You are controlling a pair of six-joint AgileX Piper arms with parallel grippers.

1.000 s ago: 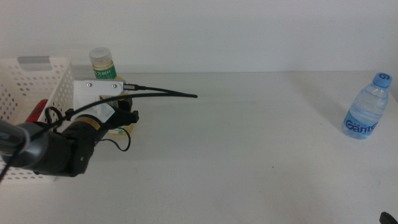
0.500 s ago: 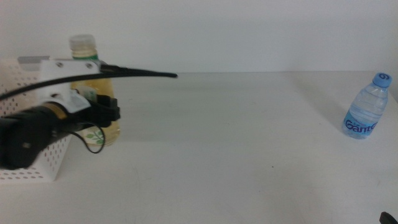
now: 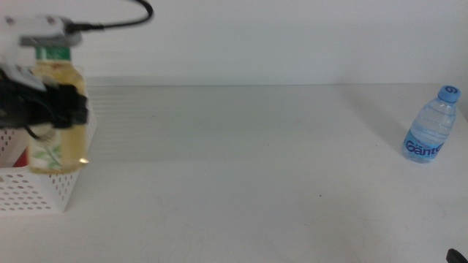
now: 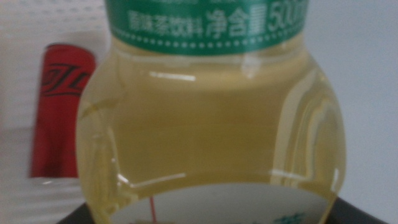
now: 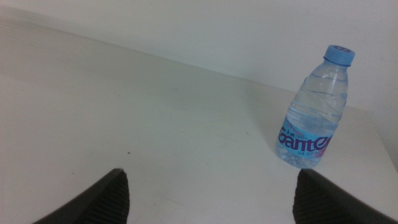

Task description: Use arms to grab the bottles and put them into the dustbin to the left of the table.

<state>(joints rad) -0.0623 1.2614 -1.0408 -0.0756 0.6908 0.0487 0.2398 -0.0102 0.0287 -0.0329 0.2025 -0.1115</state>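
Note:
Next, my left gripper releases the yellow tea bottle inside the white dustbin, so that it is lying (image 3: 28, 143) (image 4: 9, 118) alongside the red can.
My left gripper (image 3: 71, 107) is shut on the yellow tea bottle (image 3: 55, 124) and holds it upright in the air over the right rim of the white perforated dustbin (image 3: 35, 191) at the table's left edge. In the left wrist view the tea bottle (image 4: 211, 130) fills the picture. Behind it the slim red can (image 4: 60, 106) lies inside the dustbin; a bit of the red can (image 3: 21, 155) also shows in the middle view. The clear blue-capped water bottle (image 3: 431, 126) stands at the far right. My right gripper (image 5: 214, 199) is open, low near the table's front right, with the water bottle (image 5: 314, 115) ahead of it.
The white table (image 3: 248, 161) stretches bare between the dustbin and the water bottle. A white wall runs along its far edge. A black cable (image 3: 117, 20) loops above the left arm.
My left gripper has lifted the tea bottle from the table beside the dustbin, up and to the left, to above the dustbin's right rim. The right arm and water bottle have not moved.

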